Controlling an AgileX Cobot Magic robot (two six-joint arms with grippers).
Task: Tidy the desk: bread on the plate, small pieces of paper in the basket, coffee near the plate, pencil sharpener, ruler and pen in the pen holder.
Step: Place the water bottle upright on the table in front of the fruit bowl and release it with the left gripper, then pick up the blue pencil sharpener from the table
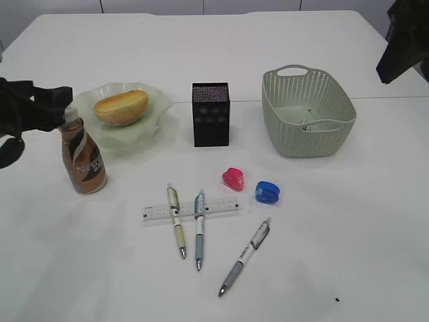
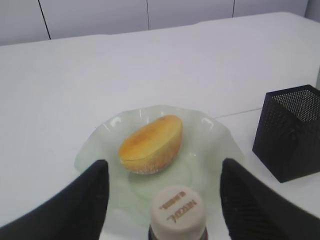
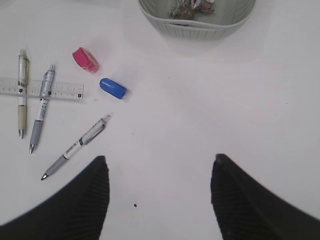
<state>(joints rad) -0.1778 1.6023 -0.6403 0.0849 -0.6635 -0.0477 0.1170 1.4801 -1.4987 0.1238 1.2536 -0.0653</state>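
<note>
Next, I move my right gripper next to the blue pencil sharpener beside the pink one and close it on the blue pencil sharpener's long sides (image 1: 267, 192) (image 3: 113, 88).
The bread (image 1: 121, 106) lies on the pale green plate (image 1: 155, 100). A brown coffee bottle (image 1: 84, 161) stands just in front of the plate. My left gripper (image 2: 163, 162) is open, with the bottle's cap (image 2: 176, 210) between its fingers and a gap on each side. A pink pencil sharpener (image 1: 233, 178), a blue one (image 1: 267, 192), a clear ruler (image 1: 221, 207) and three pens (image 1: 176, 221) (image 1: 199, 229) (image 1: 245, 257) lie at the table's front. The black pen holder (image 1: 211, 114) stands mid-table. Bits of paper (image 3: 192, 7) lie in the basket (image 1: 308, 114). My right gripper (image 3: 160, 160) hangs open over bare table.
Two of the pens lie across the ruler. The right arm (image 1: 404, 41) hangs high over the front right, nearer than the basket. A small dark speck (image 3: 135, 205) sits on the white table near the front edge.
</note>
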